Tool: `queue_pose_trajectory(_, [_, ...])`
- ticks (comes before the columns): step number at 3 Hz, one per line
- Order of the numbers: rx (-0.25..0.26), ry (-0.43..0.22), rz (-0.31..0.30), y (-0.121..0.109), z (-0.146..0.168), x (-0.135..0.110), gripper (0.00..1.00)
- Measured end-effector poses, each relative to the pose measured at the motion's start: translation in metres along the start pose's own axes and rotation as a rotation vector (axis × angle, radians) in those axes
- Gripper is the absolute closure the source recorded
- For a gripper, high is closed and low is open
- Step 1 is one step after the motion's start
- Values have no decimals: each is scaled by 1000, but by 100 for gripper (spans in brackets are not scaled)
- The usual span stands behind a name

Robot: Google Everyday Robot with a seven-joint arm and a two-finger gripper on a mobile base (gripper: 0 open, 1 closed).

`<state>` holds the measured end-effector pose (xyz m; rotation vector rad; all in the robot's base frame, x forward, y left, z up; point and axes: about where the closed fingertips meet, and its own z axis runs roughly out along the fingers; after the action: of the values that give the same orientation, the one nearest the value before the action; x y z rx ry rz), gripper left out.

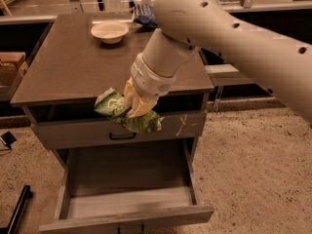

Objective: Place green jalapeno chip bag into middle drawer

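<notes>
I will let go of the green jalapeno chip bag inside the middle drawer (158, 170), near the drawer's side that is farther from the black bar.
My gripper (137, 106) is shut on the green jalapeno chip bag (117, 110), a crinkled light-green foil bag with a white round logo. It holds the bag in the air in front of the cabinet's front edge, above the open middle drawer (127, 203). That drawer is pulled out, deep and grey, with tall side walls and a pale floor panel. The bag hangs in front of the shallower drawer with the black handle (122, 136) and the pale scratch on its front.
A white bowl (110, 31) stands at the back of the brown cabinet top (73, 67). A dark blue chip bag (145, 14) lies behind my arm. A cardboard box (9, 67) sits at left. A black bar (17, 211) lies on the speckled floor at lower left.
</notes>
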<state>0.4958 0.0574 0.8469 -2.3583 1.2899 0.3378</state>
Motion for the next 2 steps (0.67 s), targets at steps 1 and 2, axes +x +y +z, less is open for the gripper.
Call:
queue_pose_trajectory(1, [-6,20,2,19,30,45,100])
queue_pose_trajectory(2, [-3,11,17,76,67,122,100])
